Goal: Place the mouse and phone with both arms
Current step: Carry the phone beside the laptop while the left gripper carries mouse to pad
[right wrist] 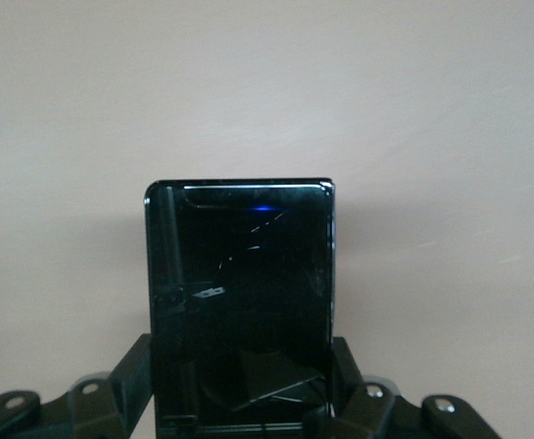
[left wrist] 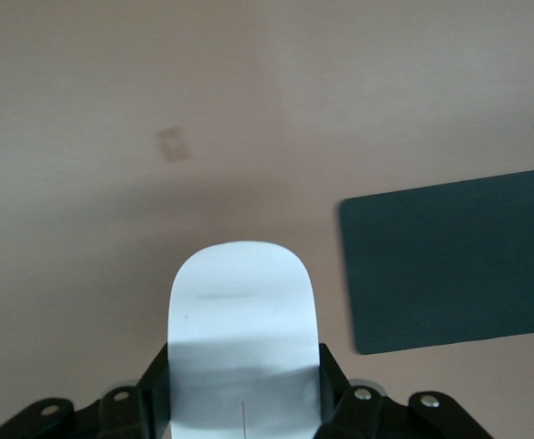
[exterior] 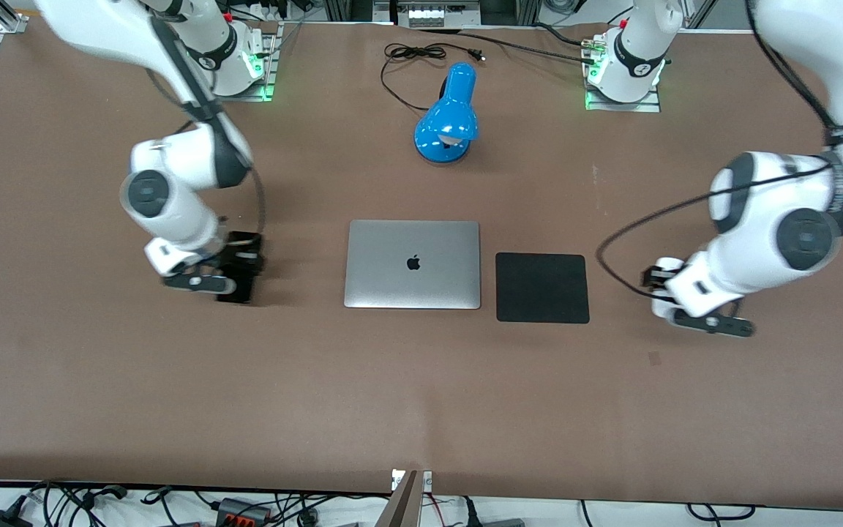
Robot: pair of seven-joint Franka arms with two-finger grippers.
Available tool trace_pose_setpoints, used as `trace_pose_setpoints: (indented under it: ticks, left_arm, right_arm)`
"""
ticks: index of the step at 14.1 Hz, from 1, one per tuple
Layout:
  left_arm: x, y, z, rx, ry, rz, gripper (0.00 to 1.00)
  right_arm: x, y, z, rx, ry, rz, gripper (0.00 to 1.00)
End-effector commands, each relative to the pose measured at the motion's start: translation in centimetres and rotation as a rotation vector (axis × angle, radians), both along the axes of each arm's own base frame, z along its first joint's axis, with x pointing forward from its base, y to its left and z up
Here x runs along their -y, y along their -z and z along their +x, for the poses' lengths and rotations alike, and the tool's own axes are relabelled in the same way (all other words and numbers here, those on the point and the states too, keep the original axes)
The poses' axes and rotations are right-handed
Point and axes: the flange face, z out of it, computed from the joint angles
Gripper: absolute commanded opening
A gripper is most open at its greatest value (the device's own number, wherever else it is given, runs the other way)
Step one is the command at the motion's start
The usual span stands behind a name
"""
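Note:
The robot's left gripper should release the white mouse on the middle of the black pad (exterior: 545, 288) (left wrist: 457, 262) next to the laptop. The mouse is now high over bare table.
My left gripper (left wrist: 244, 395) is shut on the white oval mouse (left wrist: 242, 320), one finger on each long side. In the front view that gripper (exterior: 654, 282) is high over bare table at the left arm's end, beside the black square pad (exterior: 542, 287); the mouse's white ends show past the fingers there. My right gripper (right wrist: 240, 389) is shut on the slim black phone (right wrist: 240, 283), glossy face up. In the front view it (exterior: 237, 267) holds the phone (exterior: 240, 282) low over the table at the right arm's end, beside the laptop (exterior: 413, 264).
The closed silver laptop lies mid-table with the black pad (left wrist: 450, 261) next to it toward the left arm's end. A blue desk lamp (exterior: 448, 117) and its black cable (exterior: 414, 55) are farther from the front camera, between the arm bases.

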Motion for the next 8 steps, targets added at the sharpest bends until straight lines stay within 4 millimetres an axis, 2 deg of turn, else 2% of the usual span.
trace_pose_setpoints:
  ticks: [1, 2, 4, 6, 8]
  left_arm:
    - [5.3, 2.7, -1.9, 0.005, -0.061, 0.028, 0.37]
    - [7.1, 4.6, -3.2, 0.014, -0.086, 0.031, 0.37]
    - [9.7, 7.6, -5.1, 0.080, -0.141, 0.011, 0.37]
    - [12.8, 10.0, -6.9, 0.084, -0.160, 0.020, 0.37]
    - [13.4, 12.2, -7.2, 0.104, -0.156, 0.056, 0.37]
  right_arm:
    - [-5.6, 1.6, 0.2, -0.008, 0.042, -0.001, 0.17]
    - [-7.2, 2.2, 0.0, -0.009, 0.045, -0.001, 0.17]
    - [-8.6, 3.4, -0.5, -0.021, 0.018, -0.009, 0.18]
    - [-8.7, 3.9, -0.7, -0.026, -0.002, -0.015, 0.18]
    - [-8.6, 4.2, -0.9, -0.031, -0.046, -0.018, 0.18]
